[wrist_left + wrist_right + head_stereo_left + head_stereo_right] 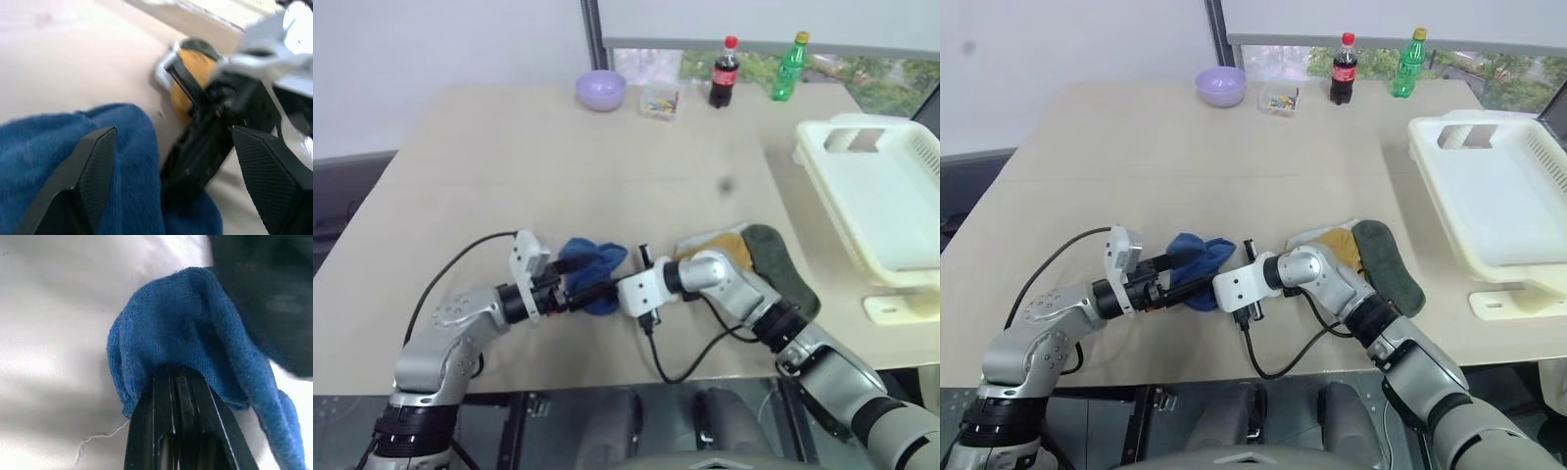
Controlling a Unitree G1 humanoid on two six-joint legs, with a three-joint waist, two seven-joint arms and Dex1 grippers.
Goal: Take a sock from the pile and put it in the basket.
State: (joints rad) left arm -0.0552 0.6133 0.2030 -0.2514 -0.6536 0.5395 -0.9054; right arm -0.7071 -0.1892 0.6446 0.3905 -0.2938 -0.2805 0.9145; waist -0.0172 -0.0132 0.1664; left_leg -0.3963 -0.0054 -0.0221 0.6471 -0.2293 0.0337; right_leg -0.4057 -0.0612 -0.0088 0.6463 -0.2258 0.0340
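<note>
The blue sock lies bunched and doubled over at my right gripper's fingers, so that gripper should open and take the sock's fold (230,338) before it straightens the sock by itself.
The blue sock (594,260) is bunched up just above the table near its front edge, between my two grippers. My right gripper (176,374) is shut on the sock (186,328), which drapes over its fingertips. My left gripper (173,132) stands open facing it, with the sock (54,156) and the right gripper's black fingers between its fingers (98,156). To the right lies the pile: a mustard-yellow sock (729,245) and a dark green sock (785,269), overlapping. The cream-white basket (876,201) stands at the table's right side.
Along the table's far edge stand a lilac bowl (600,90), a small clear box (659,101), a cola bottle (724,71) and a green bottle (790,67). A black cable (680,367) loops from my right wrist back to the forearm.
</note>
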